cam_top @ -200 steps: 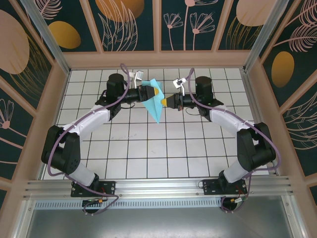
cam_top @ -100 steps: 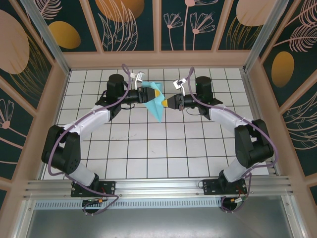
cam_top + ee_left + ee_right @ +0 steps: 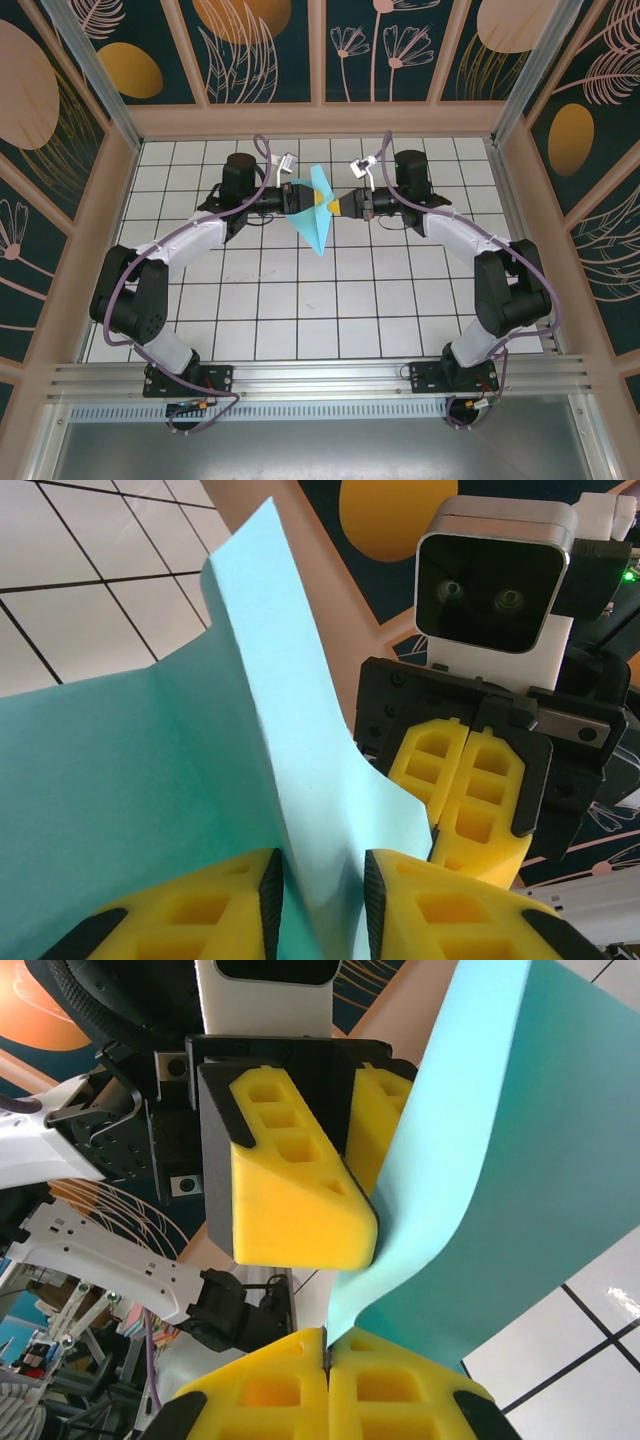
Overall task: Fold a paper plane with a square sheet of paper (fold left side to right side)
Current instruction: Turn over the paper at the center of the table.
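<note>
My right gripper pinches just the paper's edge, close against my left gripper. It should open and pinch the folded layers together nearer the paper's tip (image 3: 323, 232).
The turquoise paper (image 3: 317, 218), folded to a pointed shape, hangs in the air above the middle of the back of the table, its tip pointing toward the near side. My right gripper (image 3: 334, 206) comes in from the right and is shut on the sheet's edge (image 3: 345, 1305); its pads (image 3: 290, 1380) meet with the paper pinched between them. My left gripper (image 3: 298, 200) faces it from the left. Its jaws stand a little apart, and a creased fold of the paper (image 3: 300, 780) rises through the gap between the pads (image 3: 270, 890). The two grippers sit almost tip to tip.
White gridded table (image 3: 300, 300) lies below the arms. Wooden walls (image 3: 320, 118) enclose the back and sides, and a metal rail (image 3: 320, 375) runs along the near edge.
The left gripper moved down a little and the paper shifted slightly right. The paper now stands more upright between them. The right gripper stayed shut on it.
</note>
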`<move>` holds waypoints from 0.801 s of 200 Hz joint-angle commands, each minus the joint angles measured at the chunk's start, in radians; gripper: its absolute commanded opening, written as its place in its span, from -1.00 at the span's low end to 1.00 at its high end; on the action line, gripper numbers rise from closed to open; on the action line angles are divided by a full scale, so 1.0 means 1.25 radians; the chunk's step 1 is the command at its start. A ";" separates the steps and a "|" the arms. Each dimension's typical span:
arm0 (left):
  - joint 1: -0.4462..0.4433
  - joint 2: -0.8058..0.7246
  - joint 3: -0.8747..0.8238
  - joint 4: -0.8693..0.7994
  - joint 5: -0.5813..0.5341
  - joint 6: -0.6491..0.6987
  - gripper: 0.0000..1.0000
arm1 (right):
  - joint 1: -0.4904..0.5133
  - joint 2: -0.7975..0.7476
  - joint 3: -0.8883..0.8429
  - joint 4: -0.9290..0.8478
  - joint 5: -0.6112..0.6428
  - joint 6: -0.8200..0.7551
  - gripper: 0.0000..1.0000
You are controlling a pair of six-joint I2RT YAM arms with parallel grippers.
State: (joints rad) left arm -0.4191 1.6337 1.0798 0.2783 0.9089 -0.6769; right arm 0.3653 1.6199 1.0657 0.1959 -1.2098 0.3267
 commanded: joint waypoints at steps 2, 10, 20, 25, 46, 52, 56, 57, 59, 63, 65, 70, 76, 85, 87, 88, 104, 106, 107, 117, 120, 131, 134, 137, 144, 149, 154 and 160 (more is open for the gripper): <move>-0.003 0.007 0.020 -0.008 0.018 0.024 -0.44 | -0.005 0.013 0.029 -0.015 -0.024 -0.029 -0.90; -0.003 0.007 0.021 -0.007 0.018 0.022 -0.47 | -0.006 0.015 0.030 -0.018 -0.022 -0.030 -0.89; -0.003 0.006 0.022 -0.007 0.016 0.019 -0.50 | -0.006 0.017 0.032 -0.029 -0.017 -0.038 -0.89; -0.003 0.006 0.022 -0.007 0.014 0.017 -0.51 | -0.005 0.019 0.034 -0.041 -0.012 -0.046 -0.89; -0.003 0.005 0.022 -0.005 0.010 0.010 -0.58 | -0.005 0.023 0.034 -0.057 -0.005 -0.060 -0.87; -0.003 0.004 0.022 -0.004 0.008 0.009 -0.61 | -0.006 0.024 0.034 -0.055 -0.005 -0.057 -0.87; -0.003 0.005 0.022 -0.005 0.007 0.009 -0.62 | -0.006 0.024 0.032 -0.053 -0.006 -0.056 -0.87; -0.003 0.005 0.022 -0.005 0.007 0.009 -0.63 | -0.006 0.024 0.032 -0.052 -0.006 -0.056 -0.87; -0.003 0.005 0.022 -0.005 0.006 0.009 -0.64 | -0.006 0.024 0.031 -0.051 -0.006 -0.055 -0.87; -0.004 0.005 0.022 -0.005 0.006 0.008 -0.66 | -0.006 0.024 0.031 -0.049 -0.006 -0.053 -0.87; -0.004 0.006 0.022 -0.005 0.005 0.007 -0.67 | -0.005 0.024 0.030 -0.048 -0.007 -0.052 -0.87; -0.003 0.005 0.021 -0.006 0.002 0.008 -0.68 | -0.005 0.023 0.029 -0.044 -0.007 -0.051 -0.86; -0.003 0.005 0.021 -0.007 0.002 0.009 -0.70 | -0.005 0.022 0.029 -0.042 -0.005 -0.049 -0.86; -0.003 0.005 0.021 -0.008 0.001 0.009 -0.73 | -0.005 0.020 0.027 -0.039 -0.003 -0.047 -0.86; -0.003 0.005 0.021 -0.008 0.001 0.009 -0.74 | -0.006 0.020 0.027 -0.038 -0.004 -0.047 -0.86; -0.003 0.005 0.021 -0.009 0.000 0.009 -0.74 | -0.006 0.020 0.027 -0.037 -0.004 -0.047 -0.86; -0.003 0.005 0.021 -0.017 -0.007 0.013 -0.77 | -0.007 0.018 0.027 -0.039 0.001 -0.045 -0.78; -0.003 0.005 0.022 -0.018 -0.007 0.013 -0.78 | -0.008 0.018 0.027 -0.039 0.000 -0.045 -0.77; -0.003 0.005 0.022 -0.019 -0.008 0.013 -0.78 | -0.008 0.017 0.027 -0.039 0.001 -0.045 -0.77; -0.003 0.004 0.022 -0.021 -0.014 0.011 -0.81 | -0.010 0.014 0.028 -0.041 0.004 -0.047 -0.70; -0.003 0.004 0.023 -0.021 -0.016 0.011 -0.81 | -0.012 0.012 0.027 -0.044 0.006 -0.048 -0.66; -0.003 0.002 0.023 -0.019 -0.021 0.005 -0.83 | -0.018 0.001 0.024 -0.059 0.016 -0.058 -0.55; -0.003 0.001 0.023 -0.018 -0.023 0.003 -0.83 | -0.020 -0.004 0.022 -0.061 0.018 -0.060 -0.51; -0.003 0.000 0.023 -0.017 -0.025 0.001 -0.84 | -0.022 -0.010 0.020 -0.062 0.021 -0.061 -0.47; -0.003 -0.001 0.023 -0.014 -0.029 -0.006 -0.84 | -0.029 -0.025 0.008 -0.062 0.031 -0.063 -0.36; -0.003 -0.002 0.023 -0.011 -0.031 -0.010 -0.84 | -0.034 -0.038 -0.002 -0.061 0.038 -0.063 -0.30; -0.003 -0.004 0.024 -0.009 -0.032 -0.014 -0.84 | -0.040 -0.050 -0.013 -0.058 0.044 -0.062 -0.24; -0.003 -0.005 0.024 -0.004 -0.034 -0.020 -0.84 | -0.045 -0.067 -0.030 -0.052 0.053 -0.061 -0.13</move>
State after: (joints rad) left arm -0.4191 1.6337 1.0805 0.2623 0.8818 -0.6800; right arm 0.3401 1.6314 1.0706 0.1223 -1.1755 0.2794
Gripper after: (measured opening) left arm 0.087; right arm 0.356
